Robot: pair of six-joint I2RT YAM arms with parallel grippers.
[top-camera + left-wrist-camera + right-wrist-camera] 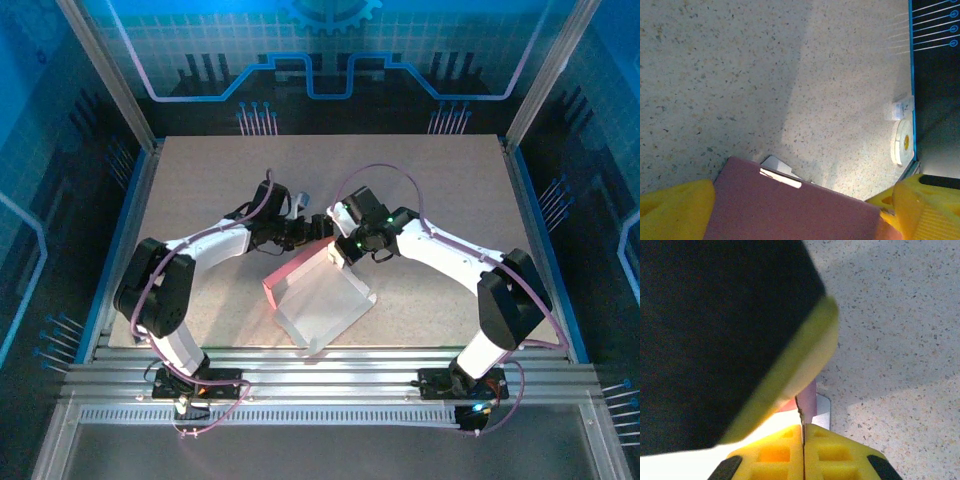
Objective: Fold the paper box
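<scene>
I have just the edge of the pink flap between my right gripper's fingers, so I will open them, back away and grip the flap nearer the pink side's corner (328, 242).
The paper box (325, 300) lies partly folded in the middle of the table, whitish inside facing up, with a pink wall (288, 282) standing along its left side. My right gripper (336, 255) is at the box's far edge. In the right wrist view it (803, 426) is shut on a thin pink card flap (809, 399). My left gripper (316, 228) hovers just beyond that edge. Its yellow fingers (675, 210) stand wide apart, with a pink panel (790, 210) spanning the gap between them. A blurred dark and yellow finger (790, 365) of the left gripper crowds the right wrist view.
The speckled tabletop (420, 190) stretches around the box. A white round roll (902, 142) and a small white piece (900, 107) sit by the blue table edge (912, 75). Metal rails (330, 365) run along the near side between the arm bases.
</scene>
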